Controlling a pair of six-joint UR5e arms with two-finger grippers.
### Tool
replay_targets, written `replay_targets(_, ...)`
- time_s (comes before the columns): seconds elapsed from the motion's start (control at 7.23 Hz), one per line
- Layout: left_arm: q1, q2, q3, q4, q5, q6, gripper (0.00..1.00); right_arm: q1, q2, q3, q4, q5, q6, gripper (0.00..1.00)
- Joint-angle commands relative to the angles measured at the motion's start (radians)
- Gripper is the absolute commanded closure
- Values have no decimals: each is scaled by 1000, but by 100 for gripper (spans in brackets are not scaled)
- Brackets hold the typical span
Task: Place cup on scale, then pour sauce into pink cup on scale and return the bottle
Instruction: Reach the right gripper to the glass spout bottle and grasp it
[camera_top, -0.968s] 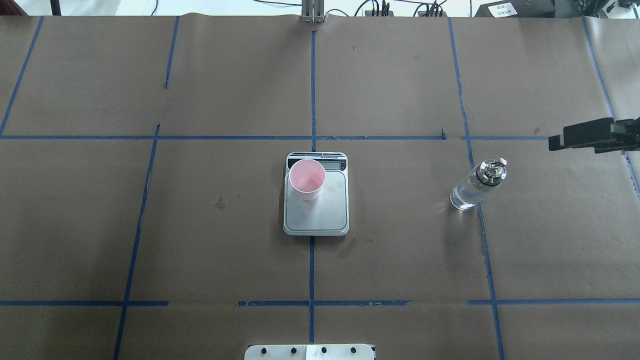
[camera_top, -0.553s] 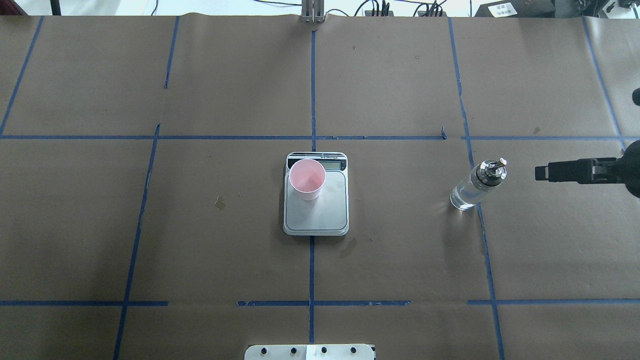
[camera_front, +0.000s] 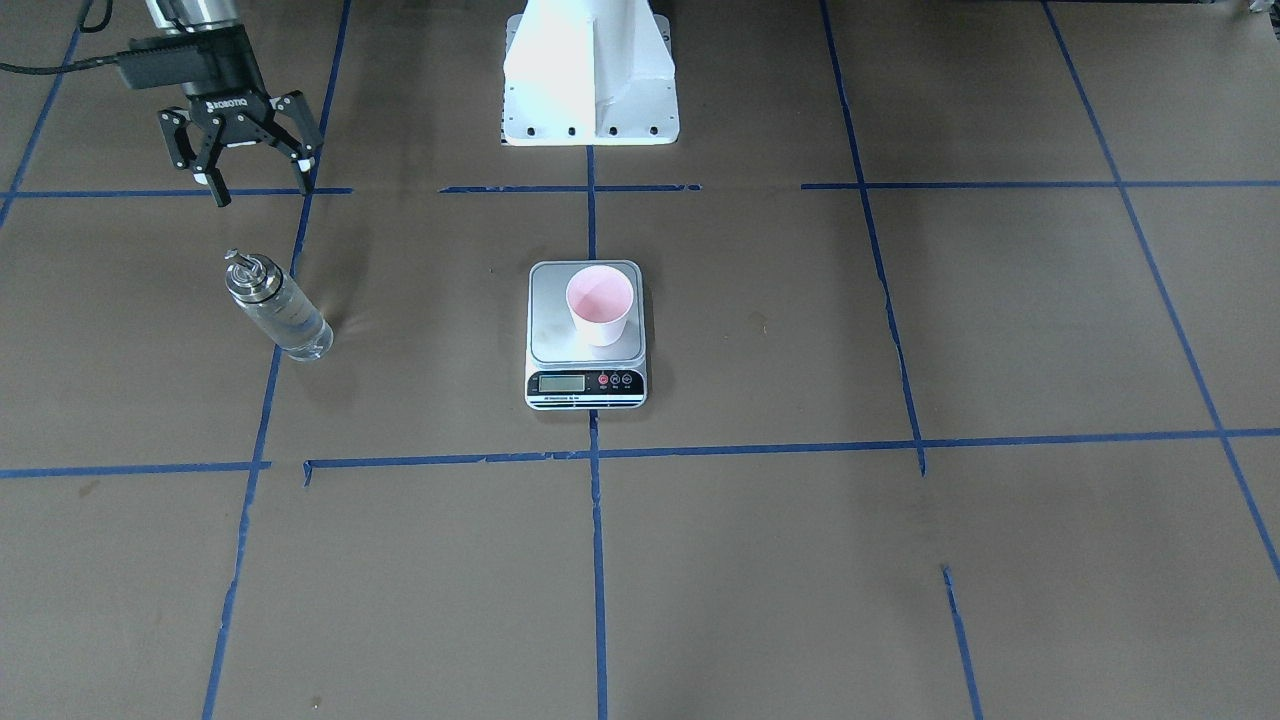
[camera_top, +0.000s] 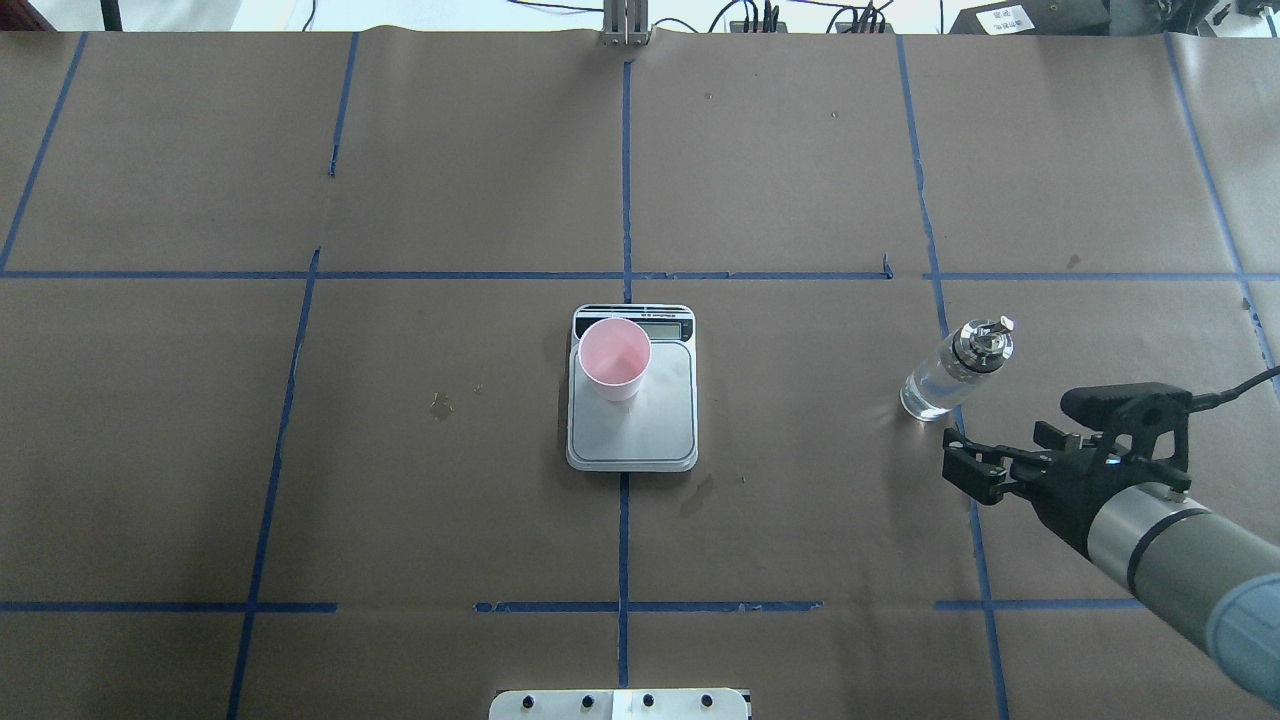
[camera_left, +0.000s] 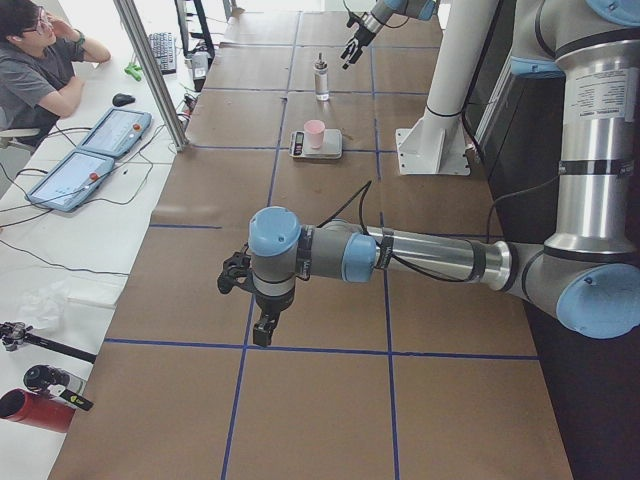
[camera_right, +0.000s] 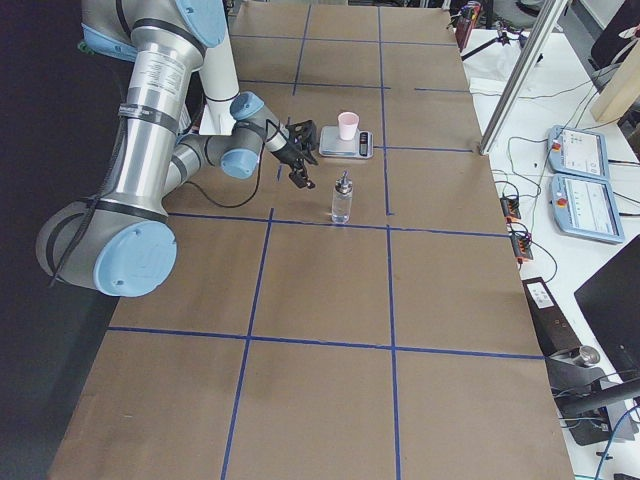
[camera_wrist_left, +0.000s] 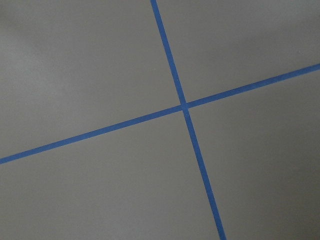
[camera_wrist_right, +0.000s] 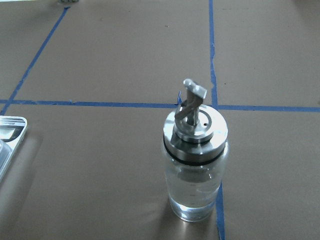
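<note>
My right gripper will close on the upper body (camera_front: 277, 308) (camera_wrist_right: 194, 174) of the clear glass bottle, under the bottle's metal cap.
The pink cup (camera_top: 614, 358) stands upright on the far left part of the silver scale (camera_top: 640, 430) at the table's middle; it also shows in the front-facing view (camera_front: 600, 305). The clear glass bottle (camera_top: 955, 370) with its metal spout stands upright on the table, to the right of the scale. My right gripper (camera_top: 958, 470) is open and empty, just on the robot's side of the bottle and apart from it (camera_front: 262, 190). The right wrist view shows the bottle (camera_wrist_right: 196, 155) straight ahead. No sauce can be made out in the cup. My left gripper (camera_left: 262, 325) hangs over bare table at the far left; I cannot tell its state.
The white robot base plate (camera_top: 620, 703) sits at the table's near edge. Blue tape lines cross the brown paper. A small stain (camera_top: 440, 404) lies left of the scale. An operator (camera_left: 40, 60) sits beyond the table's far side with tablets.
My right gripper has swung from the table's right edge beyond the bottle to the robot's side of the bottle, coming closer to it. Cup, scale and bottle have not moved.
</note>
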Motion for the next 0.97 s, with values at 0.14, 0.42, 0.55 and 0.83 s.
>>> replay_targets(0.14,0,0,0,-4,-3,0,0,-30,71,-197,116,-90,-32,0)
replay_targets(0.42,1,-1,-1,-6,-3,1,0,-7,102,-289,254,-133,-125,0)
replay_targets(0.55,2,-1,-6,-6,-3,1,0,16,131,-303,256,-136,-130,0)
replay_targets(0.83,2,-1,-7,-6,-3,1,0,58,133,-319,257,-140,-167,0)
